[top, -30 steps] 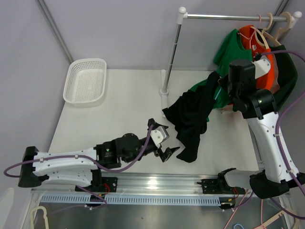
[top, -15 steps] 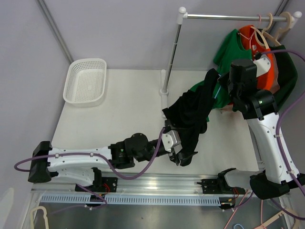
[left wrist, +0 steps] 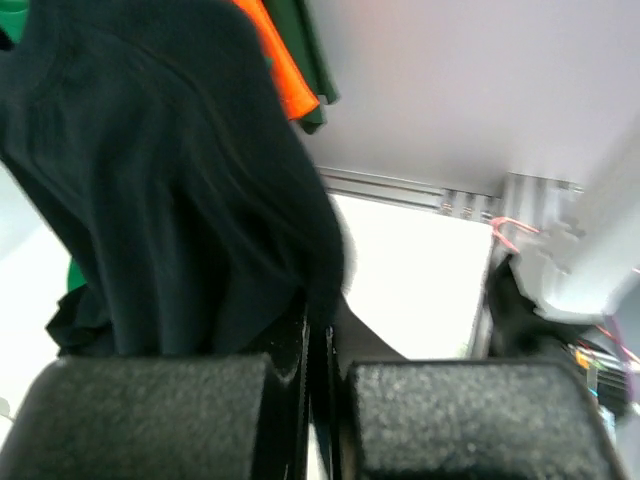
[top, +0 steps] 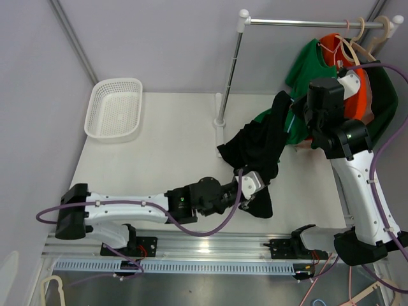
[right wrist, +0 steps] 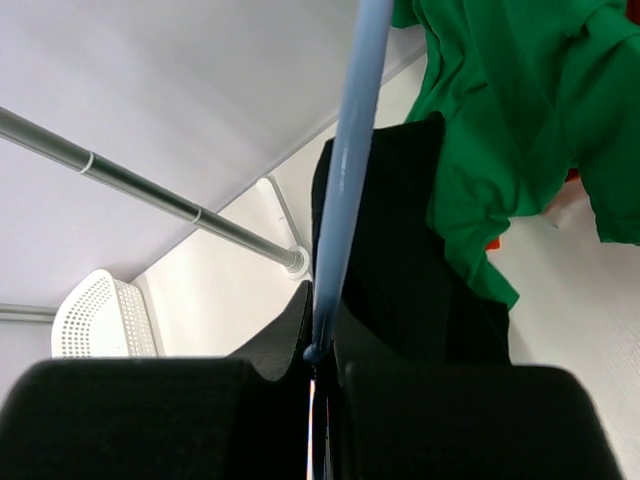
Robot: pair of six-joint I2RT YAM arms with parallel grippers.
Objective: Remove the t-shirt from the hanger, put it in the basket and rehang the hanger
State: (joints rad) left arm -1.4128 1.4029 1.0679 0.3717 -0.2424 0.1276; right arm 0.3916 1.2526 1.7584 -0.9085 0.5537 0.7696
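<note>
Next, I let go of the light blue hanger, now held up beside the rack, with my right gripper on the rail (top: 257, 22), close to the top of the pole.
A black t-shirt (top: 258, 143) hangs off a light blue hanger (right wrist: 350, 150) and drapes down onto the table. My right gripper (top: 299, 118) is shut on the hanger's neck, just below the hook (right wrist: 318, 350), holding it up beside the rack. My left gripper (top: 252, 191) is at the shirt's lower edge near the front of the table. In the left wrist view its jaws (left wrist: 320, 340) are shut on a fold of the black cloth (left wrist: 170, 200). Most of the hanger is hidden inside the shirt (right wrist: 400, 250).
A clothes rack stands at the back with a pole (top: 231, 70) and a rail (top: 306, 23). On the rail hang a green shirt (top: 312, 64), an orange one (top: 331, 48) and a dark green one (top: 386, 95). A white basket (top: 115, 108) sits at the back left.
My left arm has stretched right to the shirt's lower edge, and its open jaws have shut on the cloth. The right gripper has kept the hanger almost still.
</note>
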